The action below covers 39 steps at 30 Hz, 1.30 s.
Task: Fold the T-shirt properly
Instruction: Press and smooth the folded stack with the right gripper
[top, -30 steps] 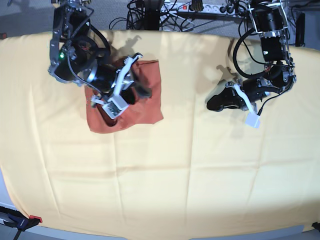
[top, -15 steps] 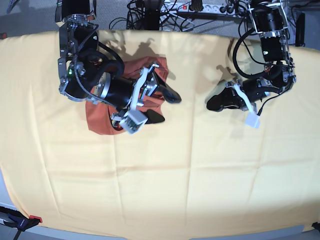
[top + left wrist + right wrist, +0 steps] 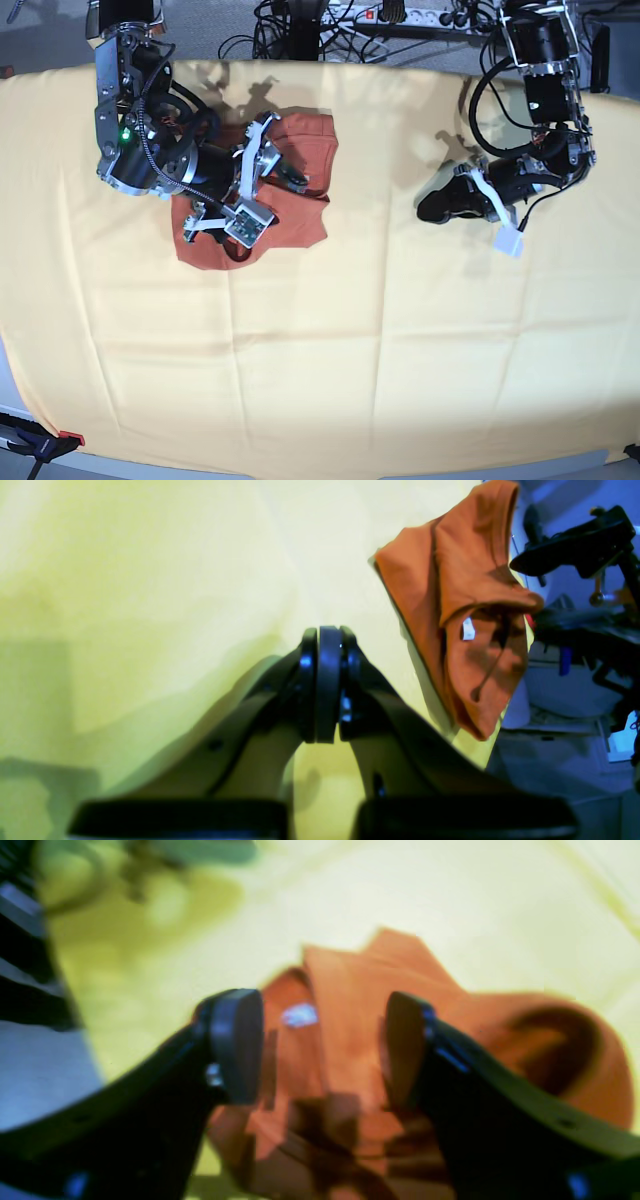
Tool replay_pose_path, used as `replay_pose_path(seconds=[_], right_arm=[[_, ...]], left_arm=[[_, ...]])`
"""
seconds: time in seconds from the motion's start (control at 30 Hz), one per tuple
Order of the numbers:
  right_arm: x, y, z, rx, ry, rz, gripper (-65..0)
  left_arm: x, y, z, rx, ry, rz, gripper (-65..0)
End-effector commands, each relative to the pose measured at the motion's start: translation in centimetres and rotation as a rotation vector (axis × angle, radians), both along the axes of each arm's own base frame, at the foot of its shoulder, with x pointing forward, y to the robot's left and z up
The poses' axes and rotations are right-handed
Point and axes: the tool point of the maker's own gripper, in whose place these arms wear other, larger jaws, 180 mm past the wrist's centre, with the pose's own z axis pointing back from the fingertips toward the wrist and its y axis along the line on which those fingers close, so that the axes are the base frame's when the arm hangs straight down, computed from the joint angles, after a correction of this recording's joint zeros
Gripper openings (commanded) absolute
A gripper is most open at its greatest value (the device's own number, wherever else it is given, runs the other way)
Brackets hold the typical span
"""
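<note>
The top layer of the T-shirt is doubled over and bunched, so the robot's right gripper will grab its loose corner [image 3: 321, 203] and pull it open flat before folding.
The rust-orange T-shirt [image 3: 300, 205] lies folded into a rough square on the yellow cloth at the back left, with a raised, bunched fold along its upper right edge. My right gripper [image 3: 280, 158] hovers over it, open and empty. In the right wrist view the gripper [image 3: 320, 1040] has its jaws apart above the T-shirt [image 3: 350, 1005], and the small white tag [image 3: 300, 1016] shows between them. My left gripper [image 3: 437, 208] hovers shut and empty above the cloth to the right, well apart from the shirt. The left wrist view shows this gripper [image 3: 322, 690] shut, with the T-shirt [image 3: 465, 605] beyond it.
A large pale yellow cloth [image 3: 330, 350] covers the whole table. Cables and a power strip [image 3: 400, 15] lie behind the back edge. A red-tipped clamp [image 3: 40, 440] sits at the front left corner.
My right arm swung out to the right over the shirt and has pulled back left. The shirt's upper right part is now bunched and sits further right. The left arm has not moved.
</note>
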Motion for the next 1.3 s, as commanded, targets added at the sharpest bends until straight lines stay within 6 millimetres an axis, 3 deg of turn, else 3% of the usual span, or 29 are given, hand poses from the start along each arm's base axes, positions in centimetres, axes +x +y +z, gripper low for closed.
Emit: replay_pose_path(seconds=[0.0,0.2,0.37,0.57,0.73,0.8,0.97,1.27], right_arm=[[0.8,-0.2,1.4,0.013,-0.061,0.005,-32.2],[0.9,-1.7,0.0,-0.044,-0.043,-0.004,-41.0],[0.7,-1.6,-0.8,-0.028,-0.005,-0.003,-40.8],[0.2,-0.9,-0.4,0.029,0.017,0.016,-23.5],[-0.7,-0.6,-1.4,0.009,0.041,0.031,-24.0],[-1.2,-0.6,-2.2,-0.024,0.050,0.035,-30.7],[-0.9,-0.5,-2.0,-0.027,0.029,0.036,-61.1],[0.8,1.6,1.1,0.098,-0.066,0.036,-63.9]], left_arm=[[0.9,0.3,1.6,-0.016,-0.058,0.004,-62.4],[1.0,0.3,1.7,-0.018,-0.061,0.007,-62.4],[1.0,0.3,1.7,-0.020,-0.062,0.007,-62.4],[1.0,0.3,1.7,-0.019,-0.061,0.007,-62.4],[1.0,0.3,1.8,-0.023,-0.065,0.009,-62.4],[1.0,0.2,1.8,-0.023,-0.064,0.009,-62.4],[1.1,0.3,1.9,-0.026,-0.069,0.013,-62.4],[1.1,0.3,1.9,-0.026,-0.068,0.013,-62.4]])
